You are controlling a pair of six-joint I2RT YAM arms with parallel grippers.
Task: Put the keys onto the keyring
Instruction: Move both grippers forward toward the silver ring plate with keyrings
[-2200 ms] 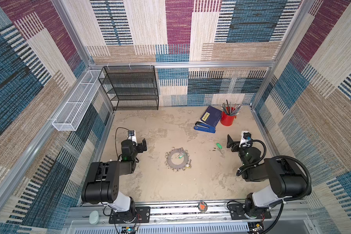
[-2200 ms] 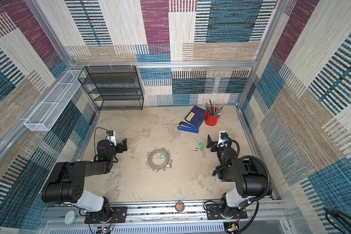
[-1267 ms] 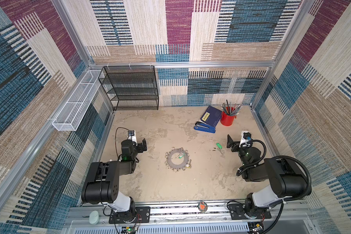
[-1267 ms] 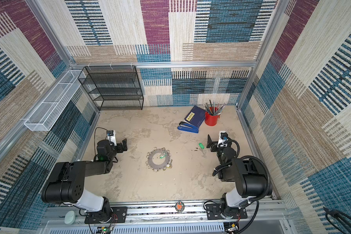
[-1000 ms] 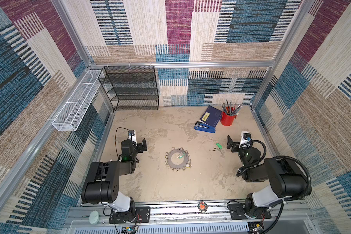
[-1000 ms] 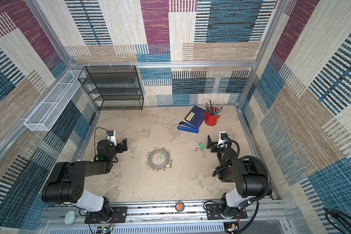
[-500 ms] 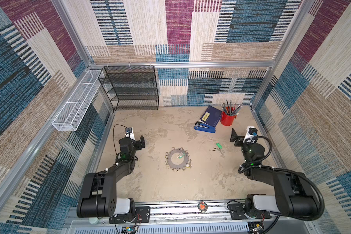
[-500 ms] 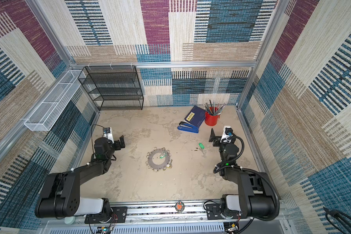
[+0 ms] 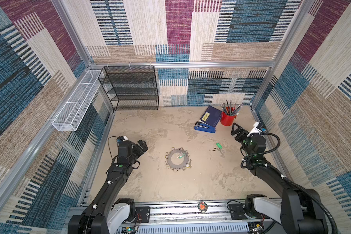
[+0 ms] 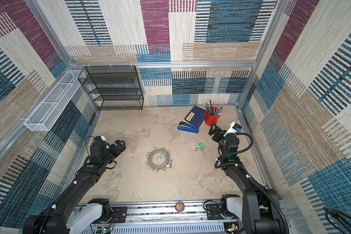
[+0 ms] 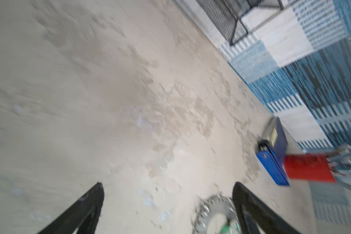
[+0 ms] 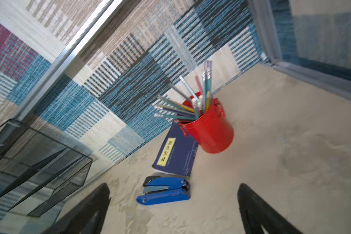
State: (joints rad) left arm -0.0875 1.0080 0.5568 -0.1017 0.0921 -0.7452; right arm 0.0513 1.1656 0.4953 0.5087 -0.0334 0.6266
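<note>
The keyring's edge (image 9: 168, 159) (image 11: 202, 213) facing my left gripper, across the hole from the yellowish tag, will be gripped by that gripper as it closes.
The keyring (image 9: 171, 162) (image 10: 152, 162), a flat grey disc with small split rings round its edge, lies mid-table. A green-tagged key (image 9: 218, 145) (image 10: 200, 145) lies loose to its right. Another green tag (image 9: 180, 156) lies in the ring's hole, and a yellowish one (image 9: 188, 165) lies at its near right edge. My left gripper (image 9: 143, 144) (image 11: 167, 185) hovers open, left of the keyring (image 11: 213, 204). My right gripper (image 9: 236, 129) (image 12: 174, 186) hangs open beyond the loose key, facing the stapler (image 12: 164, 192). Both are empty.
At the back right stand a blue stapler (image 9: 204, 127), a dark blue book (image 9: 211, 116) and a red cup of pencils (image 9: 228, 118). A black mesh shelf (image 9: 130, 89) stands at the back left, a white wire basket (image 9: 77, 103) on the left wall.
Both arms have shifted from their earlier pose over the table. Both grippers stayed open. The keys and keyring have not moved.
</note>
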